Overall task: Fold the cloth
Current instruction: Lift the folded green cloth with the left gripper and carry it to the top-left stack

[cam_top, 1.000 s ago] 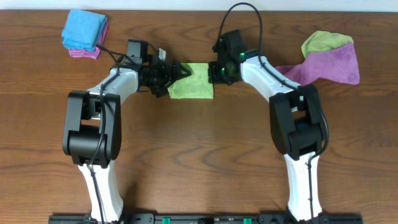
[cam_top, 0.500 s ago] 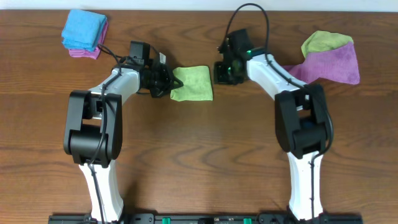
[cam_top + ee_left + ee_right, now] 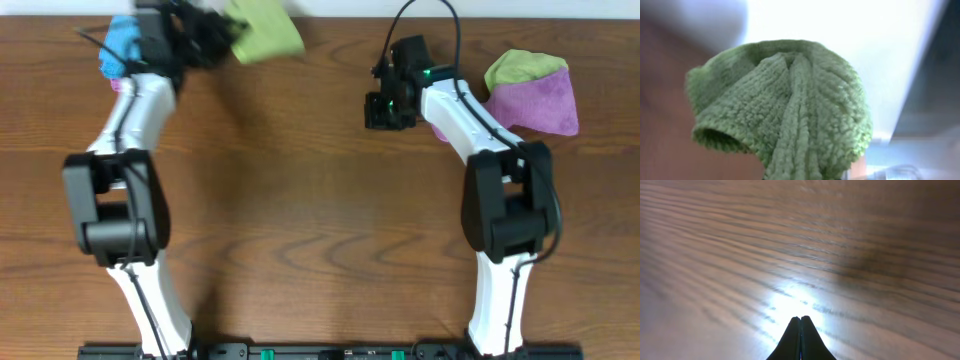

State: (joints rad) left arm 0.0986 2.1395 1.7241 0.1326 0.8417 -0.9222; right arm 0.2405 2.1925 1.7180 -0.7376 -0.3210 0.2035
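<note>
I will let go of the lime-green cloth with my left gripper on top of the blue folded cloth [image 3: 140, 36] near the back edge of the table.
The lime-green cloth [image 3: 265, 38], folded small, hangs blurred near the table's back edge at upper left. My left gripper [image 3: 228, 42] is shut on its left end. In the left wrist view the bunched cloth [image 3: 790, 110] fills the middle and hides the fingers. My right gripper [image 3: 383, 108] hovers over bare wood right of centre, well apart from the cloth. In the right wrist view its gripper [image 3: 800, 318] is shut, the two black tips pressed together with nothing between them.
A blue folded cloth [image 3: 121, 42] on a pink one sits at the back left, partly behind my left arm. A yellower-green cloth [image 3: 520, 68] and a purple cloth [image 3: 548, 105] lie at the back right, just behind my right arm.
My left gripper shut on the folded cloth and swung it up and left to the back edge. My right gripper drew back to the right, staying shut.
</note>
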